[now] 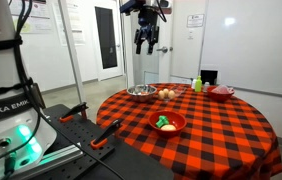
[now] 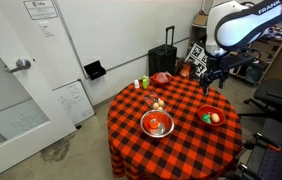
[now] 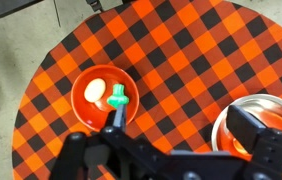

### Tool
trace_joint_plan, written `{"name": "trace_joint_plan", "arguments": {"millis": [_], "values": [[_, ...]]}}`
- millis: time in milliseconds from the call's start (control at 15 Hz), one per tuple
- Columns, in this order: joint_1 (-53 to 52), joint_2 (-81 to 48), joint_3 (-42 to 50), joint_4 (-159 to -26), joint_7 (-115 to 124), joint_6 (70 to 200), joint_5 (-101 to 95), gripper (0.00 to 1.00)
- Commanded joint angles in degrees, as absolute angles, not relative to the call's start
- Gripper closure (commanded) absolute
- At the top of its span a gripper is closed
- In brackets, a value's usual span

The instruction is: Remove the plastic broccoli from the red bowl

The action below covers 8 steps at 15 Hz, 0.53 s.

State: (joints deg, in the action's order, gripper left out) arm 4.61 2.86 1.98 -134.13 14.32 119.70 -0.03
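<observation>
My gripper is to go down into the red bowl next and close on the wide head (image 1: 161, 121) (image 3: 118, 101) of the plastic broccoli, beside the pale oval item.
The red bowl (image 3: 106, 70) sits on the checkered table, near its edge in both exterior views (image 1: 179, 126) (image 2: 222, 112). The plastic broccoli (image 3: 117, 99) lies inside it, bright green, next to a pale oval item (image 3: 95, 91). The broccoli also shows in both exterior views (image 1: 163, 122) (image 2: 211, 118). My gripper (image 3: 181, 122) is open and empty, held high above the table (image 1: 147, 42) (image 2: 213, 78). In the wrist view one finger lines up with the broccoli and the other lies over the metal bowl.
A shiny metal bowl (image 3: 271, 110) (image 1: 141, 92) (image 2: 157, 124) holds something reddish. A yellow-green bottle (image 1: 197, 85), a darker red dish (image 1: 221, 92) and small pale items (image 1: 167, 94) stand at the far side. A black suitcase (image 2: 163, 60) stands behind the table.
</observation>
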Motion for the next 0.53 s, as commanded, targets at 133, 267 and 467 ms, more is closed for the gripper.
{"name": "trace_joint_plan", "arguments": {"millis": [133,267,467], "values": [[5.5,-8.4,4.4,-129.8,10.9,122.4,0.8,0.0],[5.7,-12.4,4.9,-128.0,10.2,122.3,0.7,0.0],[5.9,-18.5,5.8,-124.9,10.6,122.0,-1.1,0.0]]}}
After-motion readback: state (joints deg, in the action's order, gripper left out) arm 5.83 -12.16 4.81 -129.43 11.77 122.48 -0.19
